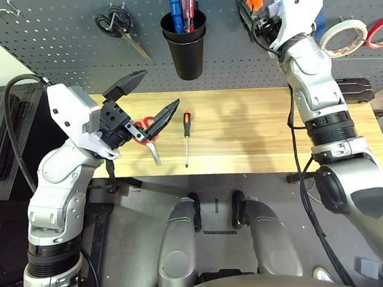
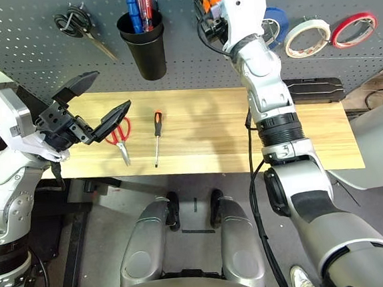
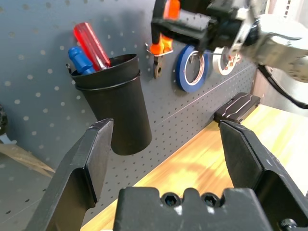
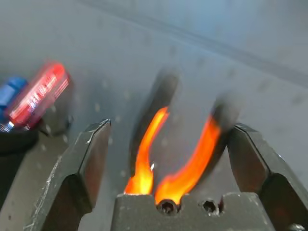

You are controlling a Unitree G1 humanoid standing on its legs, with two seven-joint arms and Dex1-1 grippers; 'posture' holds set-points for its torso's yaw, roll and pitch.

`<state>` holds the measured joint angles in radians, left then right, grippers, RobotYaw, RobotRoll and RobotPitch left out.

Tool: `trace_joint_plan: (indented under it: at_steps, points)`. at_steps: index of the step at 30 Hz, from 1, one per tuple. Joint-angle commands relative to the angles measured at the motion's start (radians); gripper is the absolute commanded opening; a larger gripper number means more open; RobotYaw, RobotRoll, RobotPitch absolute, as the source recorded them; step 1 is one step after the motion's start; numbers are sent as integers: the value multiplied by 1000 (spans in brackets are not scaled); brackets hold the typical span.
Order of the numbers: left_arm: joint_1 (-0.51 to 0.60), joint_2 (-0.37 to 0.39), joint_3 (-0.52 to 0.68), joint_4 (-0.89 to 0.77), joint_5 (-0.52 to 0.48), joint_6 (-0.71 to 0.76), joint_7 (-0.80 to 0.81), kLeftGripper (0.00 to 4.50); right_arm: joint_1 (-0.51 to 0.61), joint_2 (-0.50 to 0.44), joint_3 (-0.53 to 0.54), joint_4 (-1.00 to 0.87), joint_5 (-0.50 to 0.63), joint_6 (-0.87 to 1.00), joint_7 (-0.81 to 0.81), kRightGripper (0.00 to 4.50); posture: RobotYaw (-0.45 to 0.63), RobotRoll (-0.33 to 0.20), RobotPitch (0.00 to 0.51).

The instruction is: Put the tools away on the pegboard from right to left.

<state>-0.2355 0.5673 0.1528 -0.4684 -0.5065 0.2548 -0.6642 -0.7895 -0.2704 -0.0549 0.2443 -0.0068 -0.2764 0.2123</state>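
Observation:
I will move my left gripper to the slim orange-and-black screwdriver next and grab its handle's end (image 1: 187, 130) beside the metal rod.
My right gripper (image 4: 172, 125) is raised against the pegboard (image 1: 56, 48), its fingers spread open on either side of the orange-and-black pliers (image 4: 187, 168), which hang there. To its right the white tape roll (image 1: 343, 36) hangs on a hook. The red-handled scissors (image 1: 147, 130) and the slim orange-and-black screwdriver (image 1: 186, 134) lie on the wooden table (image 1: 243, 125). My left gripper (image 1: 155, 93) hovers open high above the scissors, holding nothing.
A black cup holder (image 1: 185, 43) on the pegboard holds blue and red-handled tools. Black-handled scissors (image 1: 117, 26) hang to its left. Blue tape (image 2: 274, 25) and red tape (image 1: 380, 31) flank the white roll. A black case (image 2: 314, 89) lies at the table's back right.

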Motion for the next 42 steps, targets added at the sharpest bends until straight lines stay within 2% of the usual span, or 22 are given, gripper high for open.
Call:
trace_joint_plan:
  at_steps: [1, 8, 10, 15, 17, 24, 31, 36, 42]
  points:
    - [29, 8, -6, -14, 3, -1, -14, 4500, 100, -39, -27, -137, 24, -32, 24, 4451, 167, 0, 278]
    - [54, 0, -13, 4, 6, -6, -17, 4500, 335, -137, -16, -379, 49, 4, 118, 4451, 139, 0, 292]
    - [65, -9, -21, 11, 7, -4, -12, 4500, 439, -186, -8, -428, 41, 96, 166, 4451, 133, 0, 295]
    - [85, -29, -41, 23, 17, 17, 14, 4500, 575, -282, 28, -462, 72, 319, 296, 4451, 116, 0, 304]
    - [98, -46, -68, 43, 74, 21, 56, 4500, 625, -331, 52, -442, 82, 429, 371, 4451, 110, 0, 309]
    - [112, -97, -151, 100, 224, 92, 193, 4500, 679, -398, 117, -421, 81, 572, 494, 4451, 104, 0, 320]
    - [74, -165, -242, 219, 354, 273, 334, 4500, 686, -396, 165, -420, 84, 649, 556, 4451, 98, 0, 340]
    - [12, -228, -253, 340, 363, 362, 359, 4500, 688, -384, 168, -415, 93, 691, 562, 4451, 85, 0, 356]
    - [-79, -293, -260, 461, 385, 398, 385, 4500, 698, -364, 164, -422, 111, 730, 561, 4451, 65, 0, 366]
